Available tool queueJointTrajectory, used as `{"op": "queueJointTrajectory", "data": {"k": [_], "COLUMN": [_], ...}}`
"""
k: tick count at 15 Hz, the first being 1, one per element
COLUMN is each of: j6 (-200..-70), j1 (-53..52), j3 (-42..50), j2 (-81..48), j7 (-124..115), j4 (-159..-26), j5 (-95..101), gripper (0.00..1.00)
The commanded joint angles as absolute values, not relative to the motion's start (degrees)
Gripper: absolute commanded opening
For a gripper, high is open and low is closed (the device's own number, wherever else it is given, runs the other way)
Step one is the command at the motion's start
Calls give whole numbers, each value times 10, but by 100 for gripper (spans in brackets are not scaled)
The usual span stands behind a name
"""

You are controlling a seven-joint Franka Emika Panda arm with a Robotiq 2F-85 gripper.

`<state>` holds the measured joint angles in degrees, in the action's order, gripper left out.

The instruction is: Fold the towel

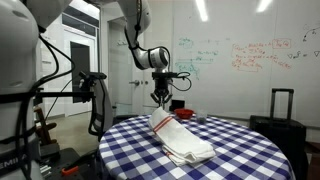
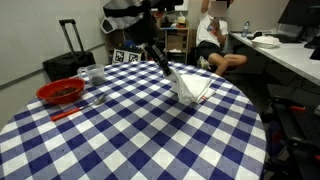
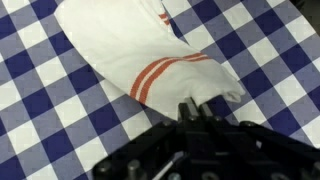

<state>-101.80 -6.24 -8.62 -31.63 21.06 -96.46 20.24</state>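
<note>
The robot's gripper should release the raised end of the towel on top of the towel's flat part (image 1: 192,147) on the checked table.
The white towel (image 1: 183,142) with thin red stripes lies bunched on the blue-and-white checked table (image 1: 245,150), and shows in both exterior views (image 2: 193,87). One end rises to a peak under my gripper (image 1: 160,103). In the wrist view the towel (image 3: 120,45) fills the upper middle, with its red stripes near the fingers. My gripper (image 3: 193,108) has its fingers pressed together at the towel's edge and appears shut on it. It also shows in an exterior view (image 2: 163,65) at the towel's raised end.
A red bowl (image 2: 62,92), a mug (image 2: 95,74) and a red-handled spoon (image 2: 65,113) sit on the tablecloth (image 2: 130,140) away from the towel. A black suitcase (image 2: 70,45) stands beyond the table. A person (image 2: 212,35) sits at a desk behind.
</note>
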Motion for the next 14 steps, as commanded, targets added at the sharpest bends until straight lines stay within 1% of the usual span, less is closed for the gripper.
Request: {"op": "queueJointTrajectory", "data": {"k": [1, 7, 14], "j6": [-990, -992, -977], "j1": [-67, -81, -68], "j3": [-82, -46, -16], "j2": [-324, -334, -339], "j7": [225, 188, 198], "j4": [-948, -937, -950], "j5": [189, 272, 346], "gripper": [1, 1, 1]}}
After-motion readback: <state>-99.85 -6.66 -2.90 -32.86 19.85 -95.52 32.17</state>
